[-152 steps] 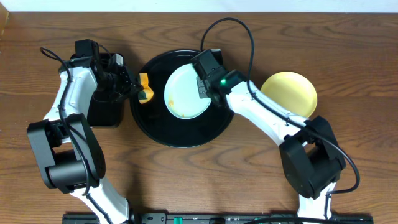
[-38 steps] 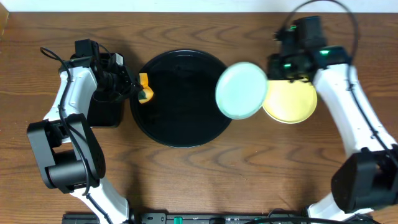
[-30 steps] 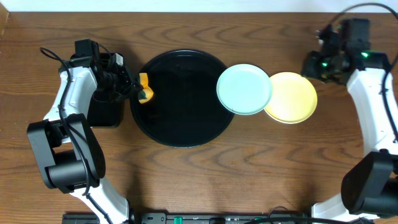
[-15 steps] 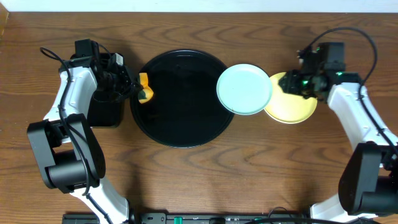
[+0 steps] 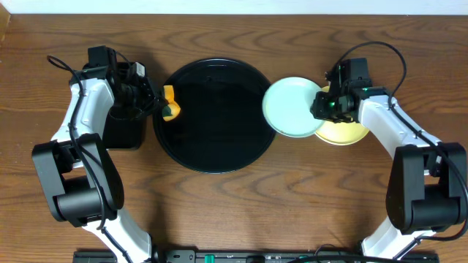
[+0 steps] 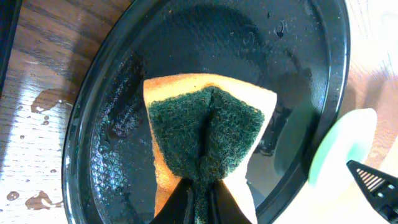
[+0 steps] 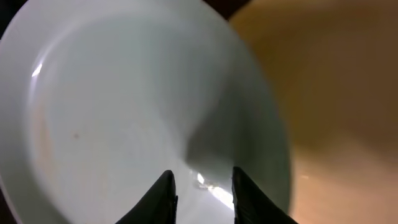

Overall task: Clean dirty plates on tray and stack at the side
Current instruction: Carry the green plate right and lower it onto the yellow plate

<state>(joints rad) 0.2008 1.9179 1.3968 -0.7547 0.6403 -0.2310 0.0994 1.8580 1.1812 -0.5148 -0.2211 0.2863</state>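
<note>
My left gripper will let go of the yellow-and-green sponge around the middle of the smaller rectangular black tray (image 5: 123, 114).
The round black tray (image 5: 213, 146) lies at mid-table with no plate on it. One pale blue-green plate (image 5: 289, 107) lies just right of it, overlapping the pale yellow plate (image 5: 349, 133). A second blue-green plate is not in view. My right gripper (image 5: 322, 107) is at the blue-green plate's right edge. In the right wrist view it (image 7: 202, 186) is open over that plate (image 7: 124, 106), with the yellow plate (image 7: 336, 93) beside. My left gripper (image 5: 156, 102) is shut on a yellow-and-green sponge (image 6: 205, 130) at the tray's left rim (image 6: 81, 149).
A smaller rectangular black tray (image 5: 121, 130) lies at the far left under my left arm. Water drops lie on the wood (image 6: 37, 102) beside the round tray. The table's back edge runs along the top.
My right gripper carried the blue-green plate off the tray, set it by the yellow plate, swung away right and came back to its right edge. The plate slid slightly right. The left arm stayed still.
</note>
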